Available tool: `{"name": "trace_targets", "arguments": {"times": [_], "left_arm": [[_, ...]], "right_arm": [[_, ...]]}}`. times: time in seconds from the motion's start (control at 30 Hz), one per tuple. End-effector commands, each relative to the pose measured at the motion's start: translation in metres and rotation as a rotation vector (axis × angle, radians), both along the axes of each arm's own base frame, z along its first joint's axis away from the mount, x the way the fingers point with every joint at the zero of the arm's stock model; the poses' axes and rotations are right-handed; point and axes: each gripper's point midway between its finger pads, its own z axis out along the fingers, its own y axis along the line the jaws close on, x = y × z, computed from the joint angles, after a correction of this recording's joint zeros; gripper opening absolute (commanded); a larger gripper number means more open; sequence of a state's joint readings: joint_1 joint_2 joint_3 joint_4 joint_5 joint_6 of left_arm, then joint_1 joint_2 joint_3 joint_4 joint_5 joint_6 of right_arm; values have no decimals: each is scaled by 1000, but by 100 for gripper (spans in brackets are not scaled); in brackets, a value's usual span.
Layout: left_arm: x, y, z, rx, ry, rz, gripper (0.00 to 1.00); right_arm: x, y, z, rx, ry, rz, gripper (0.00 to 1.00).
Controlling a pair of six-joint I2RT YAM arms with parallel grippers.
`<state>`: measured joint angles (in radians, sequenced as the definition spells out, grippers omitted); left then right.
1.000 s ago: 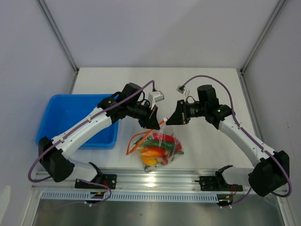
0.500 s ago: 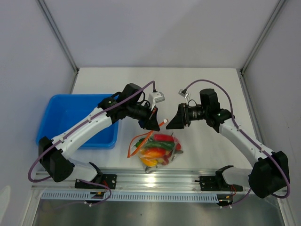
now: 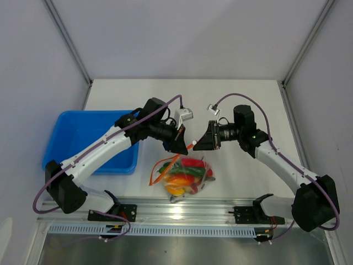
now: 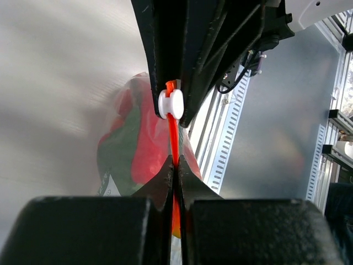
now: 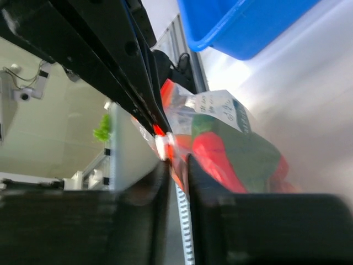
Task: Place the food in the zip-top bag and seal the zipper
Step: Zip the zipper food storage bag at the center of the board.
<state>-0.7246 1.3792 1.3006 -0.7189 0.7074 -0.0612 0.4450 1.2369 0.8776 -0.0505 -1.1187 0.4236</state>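
Next, I open my left gripper, as it pinches the red-orange zipper short of the white slider, and take the slider itself (image 4: pixel 171 104) before I seal the bag.
The clear zip-top bag (image 3: pixel 185 174) hangs just above the table's front middle, and the food (image 3: pixel 184 172) inside it shows red, green and yellow-orange. My left gripper (image 3: pixel 181 146) is shut on the red-orange zipper (image 4: pixel 173 132), pinching the strip flat between its fingertips (image 4: pixel 175 165). A white slider (image 4: pixel 171 104) sits on the strip just beyond them. Opposite, my right gripper (image 3: pixel 203 144) faces the left one. Its jaws (image 5: pixel 177 160) stand a little apart, with the zipper and the slider (image 5: pixel 163 146) at their tips. The red and green food (image 5: pixel 220 160) shows through the bag behind them.
A blue tray (image 3: pixel 83 144) stands at the left, under the left arm. The aluminium rail (image 3: pixel 187 210) with both arm bases runs along the near edge, just below the bag. White walls and frame posts bound the table at the back and sides.
My right gripper let go of the zipper and drew back to the right. It has now returned to the strip with its jaws narrower. The left gripper has kept its hold, and the bag has barely moved.
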Motion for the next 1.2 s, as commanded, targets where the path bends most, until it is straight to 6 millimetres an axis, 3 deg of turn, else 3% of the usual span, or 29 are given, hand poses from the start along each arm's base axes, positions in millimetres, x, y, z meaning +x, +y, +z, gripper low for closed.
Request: {"name": "trace_targets", "arguments": {"times": [0.0, 0.1, 0.37, 0.4, 0.47, 0.5, 0.53, 0.9, 1.17], "left_arm": [[-5, -5, 13, -58, -25, -30, 1], [-5, -5, 12, -60, -25, -31, 1], [2, -4, 11, -45, -39, 10, 4], [4, -5, 13, -45, -30, 24, 20], [8, -7, 17, -52, -30, 43, 41], [10, -8, 20, -58, -18, 62, 59], [13, -12, 24, -82, -24, 64, 61], [24, -31, 38, -205, 161, 41, 54], [24, -31, 40, -220, 226, 18, 25]], "right_arm": [[-2, 7, 13, 53, -31, 43, 15], [-3, 7, 13, 53, -26, 47, 0], [-3, 6, 16, 32, -24, 29, 0], [-4, 5, 16, 24, -18, 22, 0], [-4, 5, 18, 25, -27, 15, 0], [-5, 5, 19, 27, -31, 17, 0], [-7, 5, 20, 27, -33, 22, 0], [-12, 4, 14, 2, -47, 25, 0], [-8, 4, 14, -5, -49, 13, 0]]}}
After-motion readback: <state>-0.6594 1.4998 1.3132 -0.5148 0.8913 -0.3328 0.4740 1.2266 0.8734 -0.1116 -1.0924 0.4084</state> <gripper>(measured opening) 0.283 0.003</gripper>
